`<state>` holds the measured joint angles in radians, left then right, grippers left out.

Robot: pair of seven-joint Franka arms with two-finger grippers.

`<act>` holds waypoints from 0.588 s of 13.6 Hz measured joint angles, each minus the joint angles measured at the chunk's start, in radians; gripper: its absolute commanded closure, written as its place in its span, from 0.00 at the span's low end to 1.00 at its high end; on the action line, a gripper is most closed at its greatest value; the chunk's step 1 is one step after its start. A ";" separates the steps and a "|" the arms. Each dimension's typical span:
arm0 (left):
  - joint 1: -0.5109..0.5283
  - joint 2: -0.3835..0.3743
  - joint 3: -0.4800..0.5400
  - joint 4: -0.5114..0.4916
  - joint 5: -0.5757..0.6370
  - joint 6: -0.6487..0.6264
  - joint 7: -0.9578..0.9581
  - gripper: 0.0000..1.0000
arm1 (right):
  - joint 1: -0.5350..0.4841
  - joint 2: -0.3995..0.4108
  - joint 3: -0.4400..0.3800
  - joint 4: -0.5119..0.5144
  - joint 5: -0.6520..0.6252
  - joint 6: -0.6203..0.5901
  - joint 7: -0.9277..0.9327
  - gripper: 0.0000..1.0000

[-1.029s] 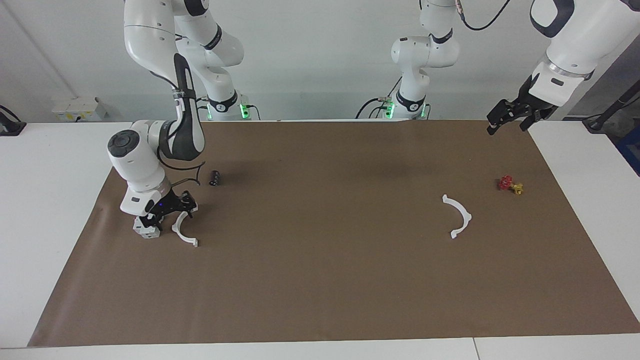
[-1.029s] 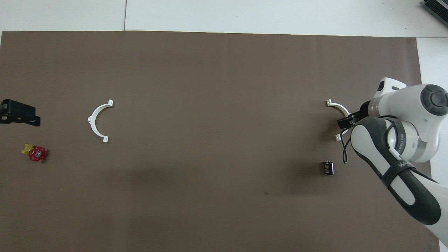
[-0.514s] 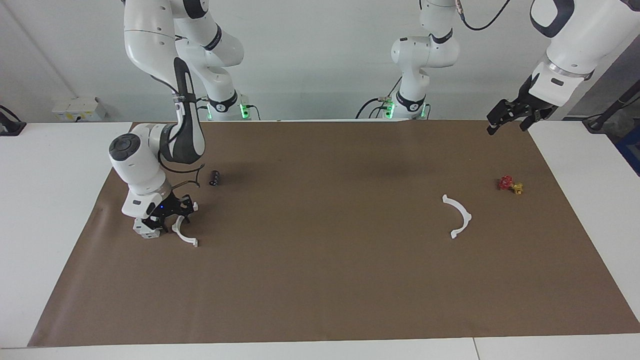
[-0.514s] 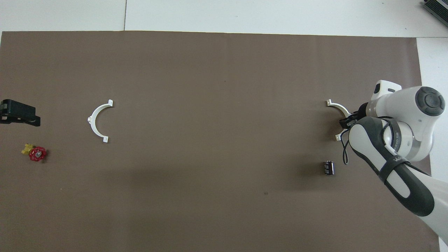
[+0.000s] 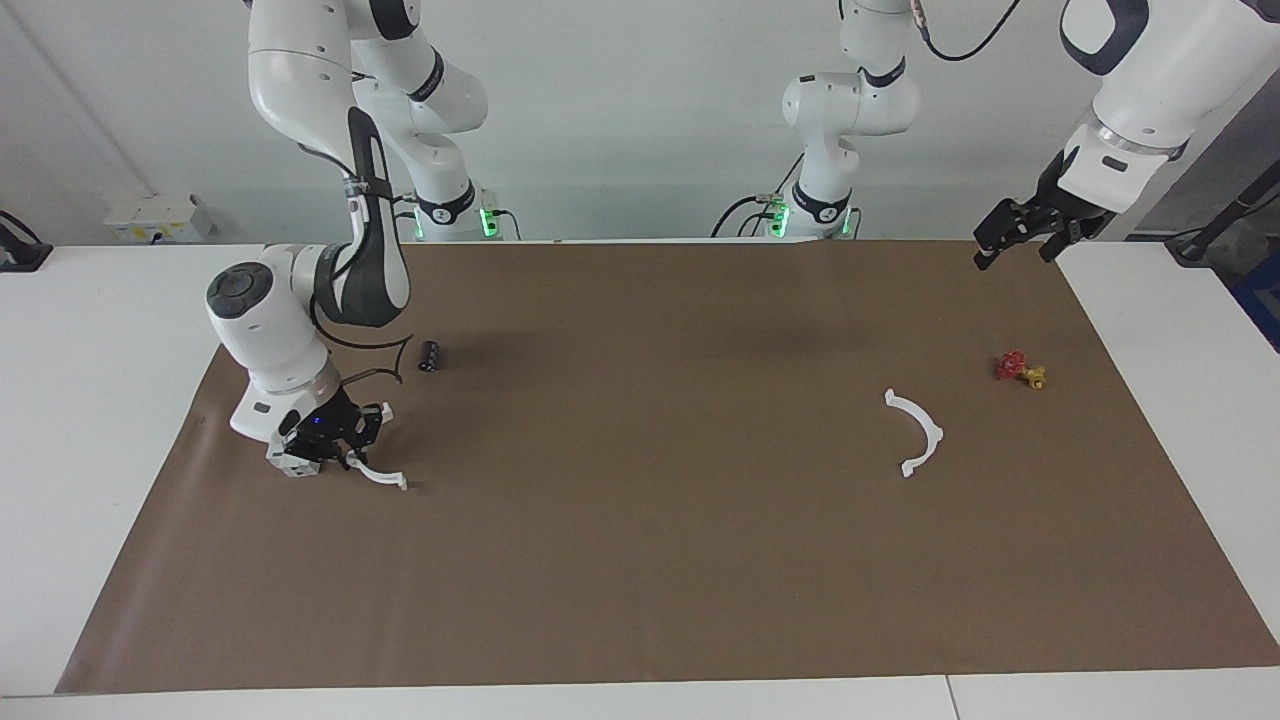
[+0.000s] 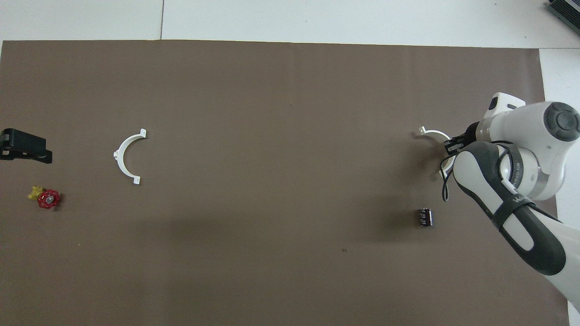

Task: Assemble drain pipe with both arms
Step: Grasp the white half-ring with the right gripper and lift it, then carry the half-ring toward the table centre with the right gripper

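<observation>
The robot's right gripper will put the white half-ring, now held above the mat, down on the bare middle of the brown mat [image 6: 302, 167], facing the second half-ring.
One white half-ring [image 5: 385, 478] is held a little above the right arm's end of the brown mat, clear of the mat, in my right gripper [image 5: 343, 452]. That gripper is low and shut on it; in the overhead view the gripper [image 6: 452, 146] covers only the middle of this half-ring [image 6: 433, 132]. The second half-ring [image 5: 936, 432] lies flat toward the left arm's end, also in the overhead view [image 6: 118, 156]. My left gripper [image 5: 1012, 245] hangs open and empty in the air over the mat's corner by the left arm's base, and waits there [image 6: 22, 147].
A pale grey block [image 5: 289, 463] sits right beside the right gripper. A small black cylinder [image 5: 429, 355] [image 6: 424, 217] lies nearer to the robots than the held half-ring. A red and yellow valve piece [image 5: 1018, 369] [image 6: 46, 198] lies near the second half-ring.
The right gripper dropped onto the half-ring, closed on it and lifted it off the mat. The left arm has not moved.
</observation>
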<state>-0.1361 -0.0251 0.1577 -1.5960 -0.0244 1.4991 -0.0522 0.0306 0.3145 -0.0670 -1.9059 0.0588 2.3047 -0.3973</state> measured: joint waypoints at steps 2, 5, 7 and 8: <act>0.000 0.000 0.000 0.000 0.000 0.000 0.000 0.00 | 0.094 0.000 0.004 0.069 -0.001 -0.078 0.215 1.00; 0.000 0.000 0.000 0.000 0.000 0.000 0.000 0.00 | 0.254 0.009 0.007 0.102 -0.001 -0.091 0.497 1.00; 0.000 0.000 0.000 0.000 0.000 0.000 0.000 0.00 | 0.346 0.042 0.007 0.138 -0.002 -0.100 0.647 1.00; 0.000 0.000 0.000 0.000 0.000 0.000 0.000 0.00 | 0.388 0.068 0.008 0.160 -0.002 -0.101 0.708 1.00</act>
<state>-0.1361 -0.0252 0.1577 -1.5960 -0.0244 1.4991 -0.0522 0.4181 0.3822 -0.0595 -1.7462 0.0571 2.2032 0.3106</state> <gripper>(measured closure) 0.000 0.793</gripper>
